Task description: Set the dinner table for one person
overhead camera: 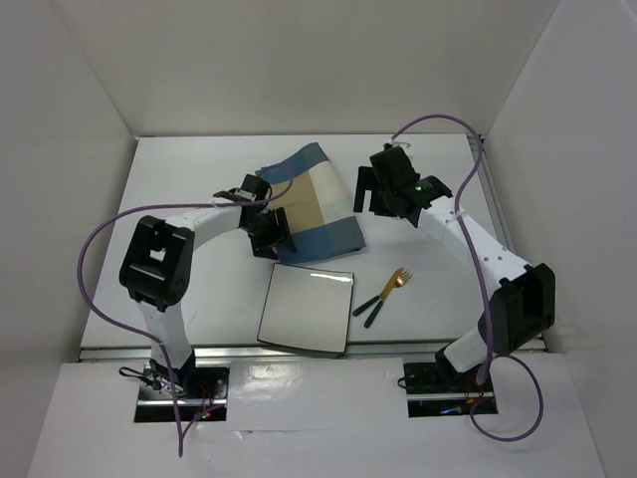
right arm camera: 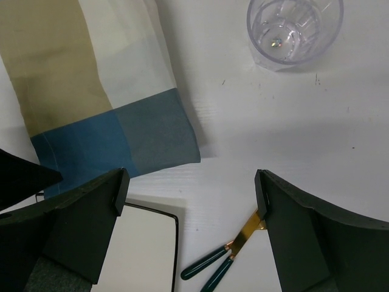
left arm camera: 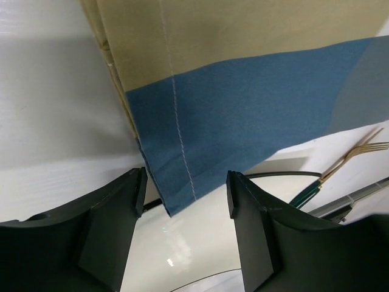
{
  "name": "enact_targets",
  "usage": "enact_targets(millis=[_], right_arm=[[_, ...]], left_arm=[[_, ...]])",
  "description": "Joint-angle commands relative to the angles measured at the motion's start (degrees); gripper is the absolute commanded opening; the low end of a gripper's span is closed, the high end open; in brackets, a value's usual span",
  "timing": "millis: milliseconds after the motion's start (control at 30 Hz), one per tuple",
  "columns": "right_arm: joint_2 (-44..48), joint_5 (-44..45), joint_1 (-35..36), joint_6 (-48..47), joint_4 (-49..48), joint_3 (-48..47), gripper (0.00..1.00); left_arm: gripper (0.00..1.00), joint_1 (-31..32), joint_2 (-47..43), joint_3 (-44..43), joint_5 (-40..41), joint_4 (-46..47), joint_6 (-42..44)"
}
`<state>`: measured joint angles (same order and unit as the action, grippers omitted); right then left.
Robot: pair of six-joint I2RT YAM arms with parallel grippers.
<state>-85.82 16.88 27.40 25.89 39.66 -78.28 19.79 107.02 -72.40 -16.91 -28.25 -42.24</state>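
My left gripper should pinch the top layer's near corner point(left arm camera: 177, 198) and lift it to unfold the placemat, which lies folded double with its layered edge open.
The dinner table point(overhead camera: 189, 184) is a broad matte-white top. A blue-and-tan placemat point(overhead camera: 314, 204) lies rumpled and partly folded at its middle back. A square glossy white plate point(overhead camera: 307, 311) sits in front of it. My left gripper point(overhead camera: 274, 234) is open over the placemat's near corner point(left arm camera: 170, 198), which lies between the jaws above the plate point(left arm camera: 200, 249). My right gripper point(overhead camera: 383, 194) is open and empty, above the table right of the placemat point(right arm camera: 103, 103). A clear glass point(right arm camera: 293, 27) stands behind it.
A gold fork and a second piece of cutlery with dark green handles point(overhead camera: 383, 296) lie right of the plate; they also show in the right wrist view point(right arm camera: 209, 264) and the fork in the left wrist view point(left arm camera: 358, 149). White walls enclose the table on three sides.
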Motion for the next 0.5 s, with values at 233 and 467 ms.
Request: enact_targets(millis=[233, 467], right_arm=[[-1.28, 1.22, 0.38, 0.13, -0.02, -3.19, 0.98], [-1.81, 1.22, 0.38, 0.13, -0.02, -3.19, 0.98]], left_arm=[[0.78, -0.19, 2.84, -1.08, -0.24, -0.05, 2.86], [0.69, -0.19, 4.16, -0.46, -1.73, 1.97, 2.86]])
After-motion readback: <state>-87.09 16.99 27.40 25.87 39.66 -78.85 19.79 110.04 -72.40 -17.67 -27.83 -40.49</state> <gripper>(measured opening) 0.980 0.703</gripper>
